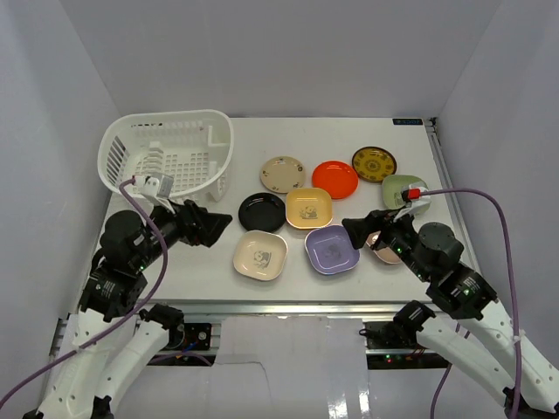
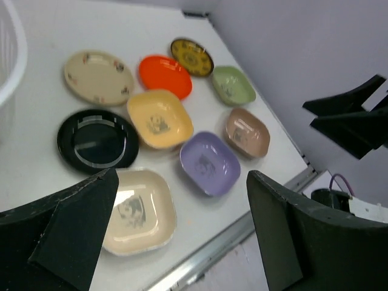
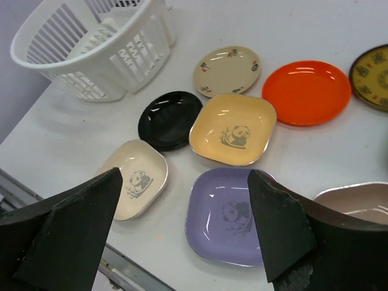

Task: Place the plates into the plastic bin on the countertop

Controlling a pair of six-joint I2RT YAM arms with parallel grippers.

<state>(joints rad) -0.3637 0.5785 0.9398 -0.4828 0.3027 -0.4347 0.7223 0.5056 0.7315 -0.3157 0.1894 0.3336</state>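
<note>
The robot's left gripper needs to next move to the cream square plate's outer edge [image 1: 235, 259], the one farthest from the lavender plate, and close there.
Nine plates lie on the white countertop [image 1: 410, 148]: round cream [image 1: 282, 174], orange-red [image 1: 335, 179], brown-and-yellow [image 1: 375, 163], light green [image 1: 402, 188], black [image 1: 262, 212], yellow [image 1: 308, 208], cream square [image 1: 260, 256], lavender [image 1: 331, 248] and pink [image 1: 385, 253], partly hidden by my right gripper. The white plastic bin [image 1: 166, 153] stands at the far left and holds no plates. My left gripper [image 1: 214, 227] is open and empty, hovering left of the black plate. My right gripper [image 1: 358, 231] is open and empty, above the lavender plate [image 3: 227, 215] beside the pink one [image 3: 351, 200].
The metal edge rail [image 2: 200, 267] runs along the table's near edge, close to the cream square plate [image 2: 139, 212]. White walls enclose the table on the left, back and right. The bin's rim [image 2: 12, 60] shows at the left wrist view's left edge.
</note>
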